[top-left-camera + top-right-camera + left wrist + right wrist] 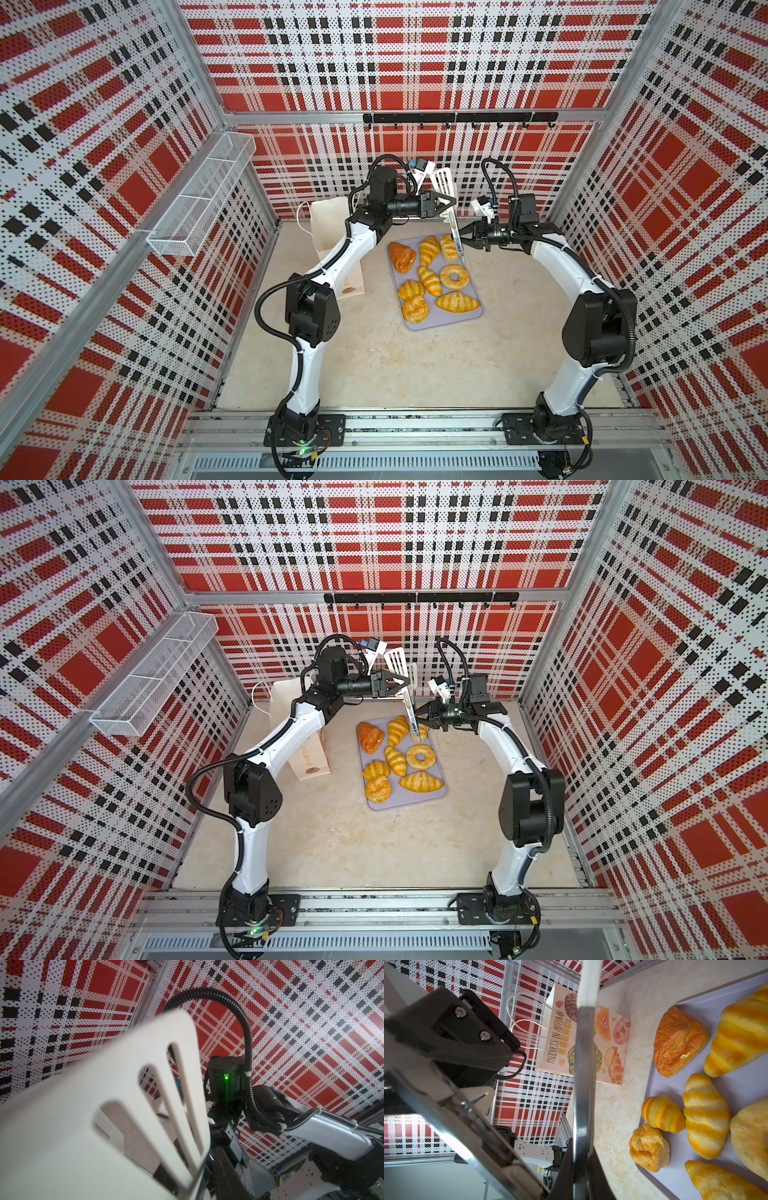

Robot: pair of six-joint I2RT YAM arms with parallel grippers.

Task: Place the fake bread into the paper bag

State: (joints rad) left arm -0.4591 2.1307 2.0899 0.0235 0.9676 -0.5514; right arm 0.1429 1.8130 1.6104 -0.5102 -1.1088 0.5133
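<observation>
Next, I open my right gripper, as it pinches just one metal arm of the tongs, and take both arms (470,1150) with it while my left gripper steadies the tongs.
Several glossy fake bread pieces lie on a lilac tray (440,323): a reddish-brown croissant (402,257), a bagel (454,276), a round bun (414,308) and striped yellow croissants (706,1113). The cream paper bag (328,224) (562,1043) stands left of the tray, partly behind my left arm. White slotted tongs (441,181) (104,1105) hang upright over the tray's far edge. My right gripper (462,243) (579,1167) is shut on their metal arm (583,1064). My left gripper (452,203) (207,1178) has closed on the tongs just below the white heads.
A white wire-mesh basket (199,195) hangs on the left wall. A black hook rail (457,117) runs along the back wall. Bare beige tabletop (415,374) lies between the tray and the arm bases.
</observation>
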